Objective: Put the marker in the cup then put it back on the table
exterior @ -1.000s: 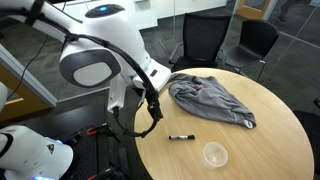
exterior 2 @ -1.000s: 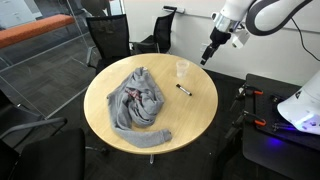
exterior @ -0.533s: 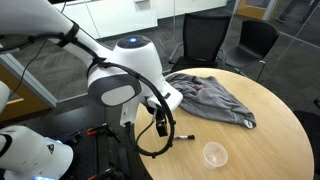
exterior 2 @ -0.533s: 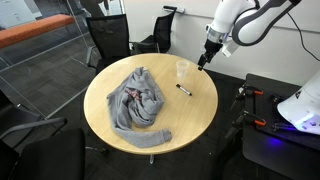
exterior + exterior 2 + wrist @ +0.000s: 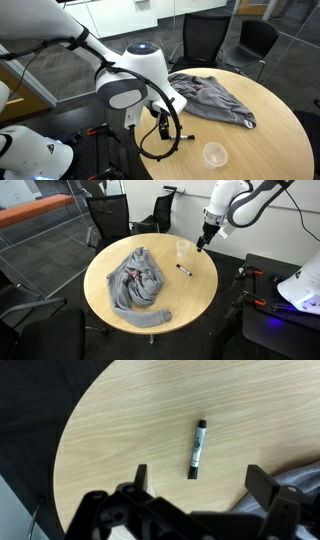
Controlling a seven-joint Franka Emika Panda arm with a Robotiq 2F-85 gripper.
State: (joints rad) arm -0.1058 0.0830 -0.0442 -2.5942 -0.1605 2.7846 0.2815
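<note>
The black marker is next for my gripper, which should go to it and take hold of its end (image 5: 191, 137) (image 5: 193, 472) nearest the clear plastic cup.
The black marker (image 5: 196, 448) lies flat on the tan round table (image 5: 120, 420), between and just ahead of my open fingers in the wrist view. My gripper (image 5: 200, 482) is open and empty, hovering above the table near its edge. In an exterior view the marker (image 5: 184, 269) lies just in front of the clear plastic cup (image 5: 183, 249), and the gripper (image 5: 199, 246) hangs above and a little to the right of both. The cup (image 5: 214, 154) also stands upright on the table (image 5: 260, 130), to the right of the gripper (image 5: 162, 127).
A crumpled grey cloth (image 5: 138, 280) covers the table's middle; it also shows beside the arm (image 5: 212, 100) and at the wrist view's lower right (image 5: 300, 478). Black office chairs (image 5: 108, 220) stand round the table. The table edge (image 5: 70, 435) curves past on the left.
The arm has swung in from beside the table towards its edge and come lower over the marker. Marker, cup and cloth have not moved.
</note>
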